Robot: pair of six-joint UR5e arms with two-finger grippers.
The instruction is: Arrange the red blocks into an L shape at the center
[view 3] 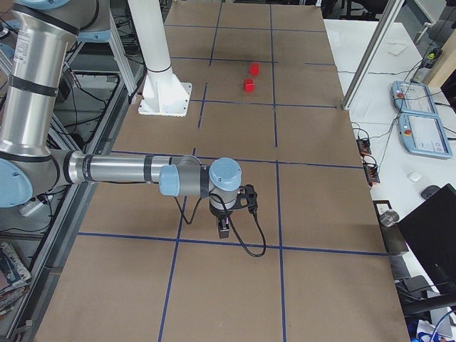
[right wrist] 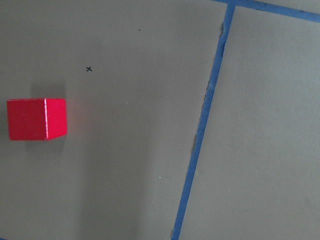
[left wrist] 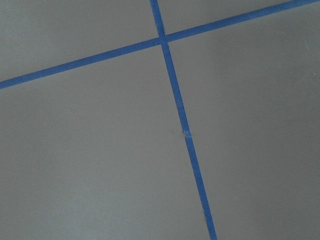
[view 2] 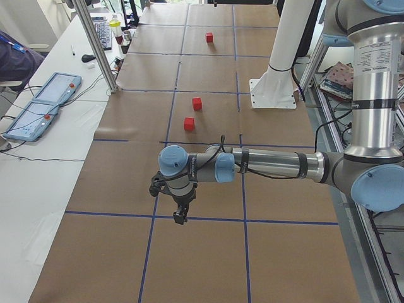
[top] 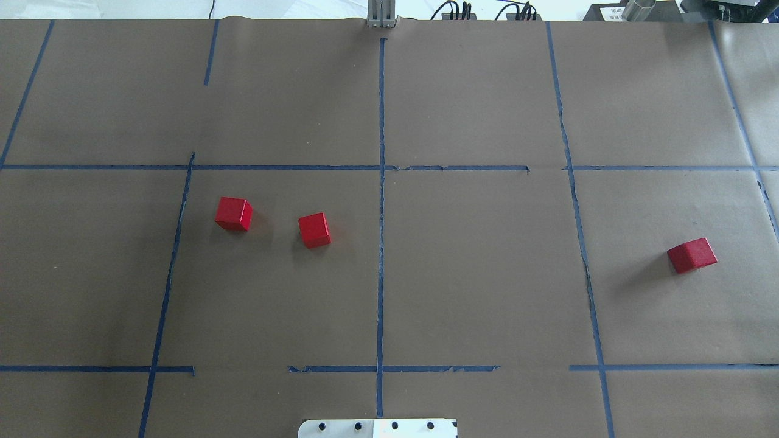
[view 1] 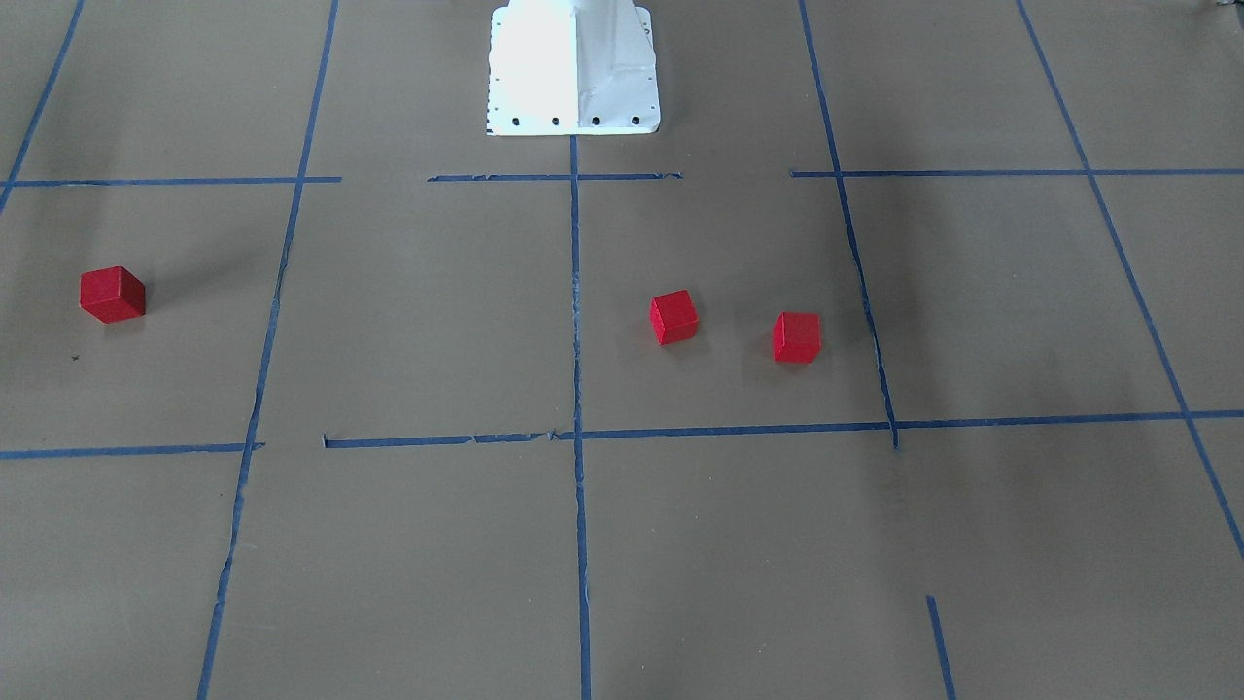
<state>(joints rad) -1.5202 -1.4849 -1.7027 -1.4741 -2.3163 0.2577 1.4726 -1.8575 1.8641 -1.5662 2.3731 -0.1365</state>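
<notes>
The sides of the lone red block (view 1: 113,294) (right wrist: 37,119) near the small black cross, far from the other red blocks, should be gripped next by my right gripper.
Three red blocks lie apart on the brown paper. Two sit left of the centre line in the overhead view, one (top: 233,213) further left than the other (top: 314,230). The third block (top: 692,255) lies alone far to the right, and it also shows in the right wrist view (right wrist: 36,119). The left wrist view shows only paper and blue tape. My left gripper (view 2: 180,218) shows only in the exterior left view, pointing down near a tape line. My right gripper (view 3: 224,229) shows in the exterior right view, and just barely at the top edge of the exterior left view. I cannot tell whether either is open or shut.
The white robot base (view 1: 573,68) stands at the table's robot-side edge on the centre line. Blue tape (top: 381,201) divides the paper into squares. An aluminium post (view 2: 101,50) and control pendants (view 2: 41,107) stand on the operators' side.
</notes>
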